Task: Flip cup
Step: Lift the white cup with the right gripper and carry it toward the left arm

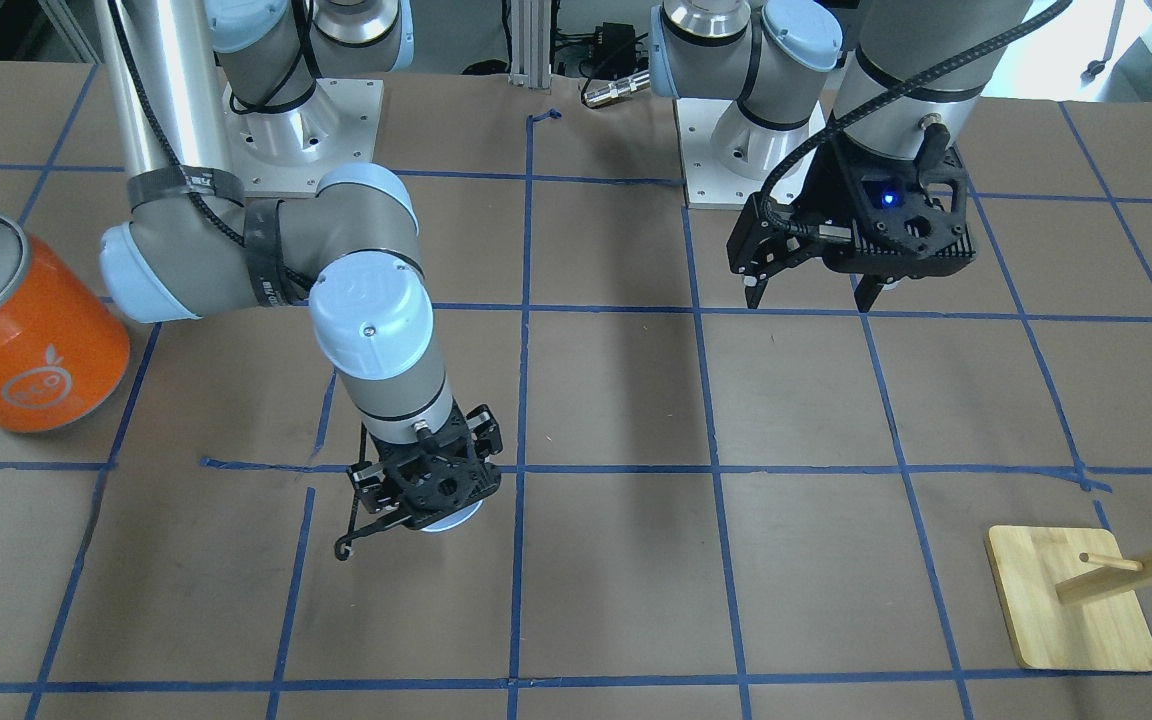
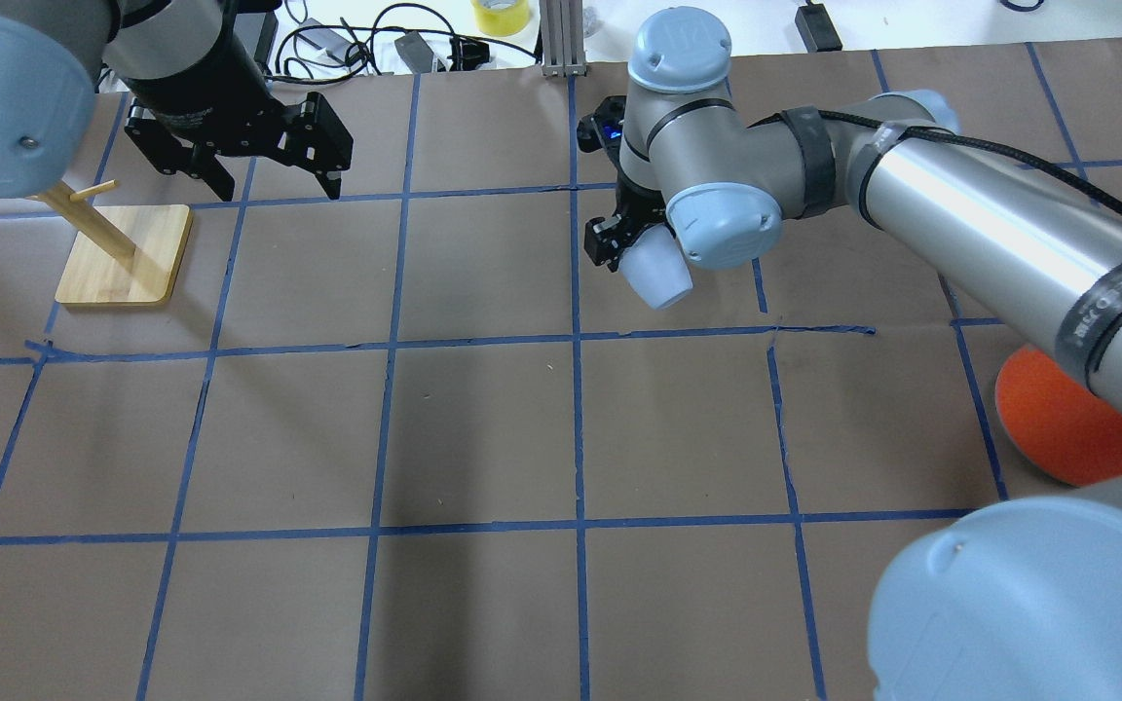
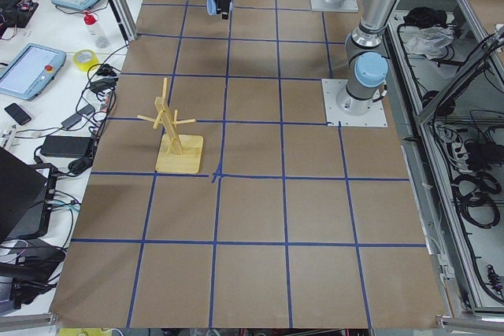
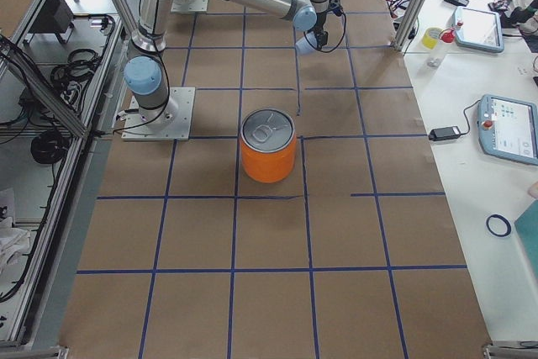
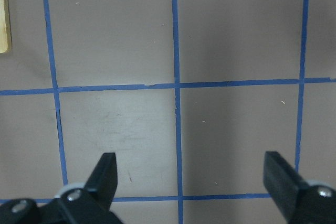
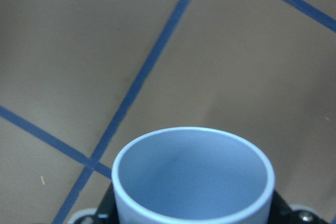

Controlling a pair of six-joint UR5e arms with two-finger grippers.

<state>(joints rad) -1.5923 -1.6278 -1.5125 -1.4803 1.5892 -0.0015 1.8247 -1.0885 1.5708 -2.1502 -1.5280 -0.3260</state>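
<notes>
My right gripper needs to release the cup on the brown paper (image 1: 572, 503), beside the blue tape crossing that is nearest that gripper.
The cup (image 2: 660, 280) is small, pale blue-white and tapered. My right gripper (image 2: 641, 261) is shut on it near the middle of the table and holds it tilted, low over the brown paper. In the right wrist view the cup's open mouth (image 6: 194, 177) faces the camera and its inside looks empty. From the front only the cup's lower edge (image 1: 451, 522) shows under the right gripper (image 1: 428, 505). My left gripper (image 2: 274, 180) is open and empty, hovering over the table by the wooden stand; its fingers (image 5: 105, 174) stand wide apart over the bare paper.
A large orange can (image 1: 21, 330) with a silver top stands on my right side of the table, also seen in the overhead view (image 2: 1058, 419). A wooden peg stand (image 2: 123, 253) on a square base stands at my left. Blue tape lines grid the brown paper.
</notes>
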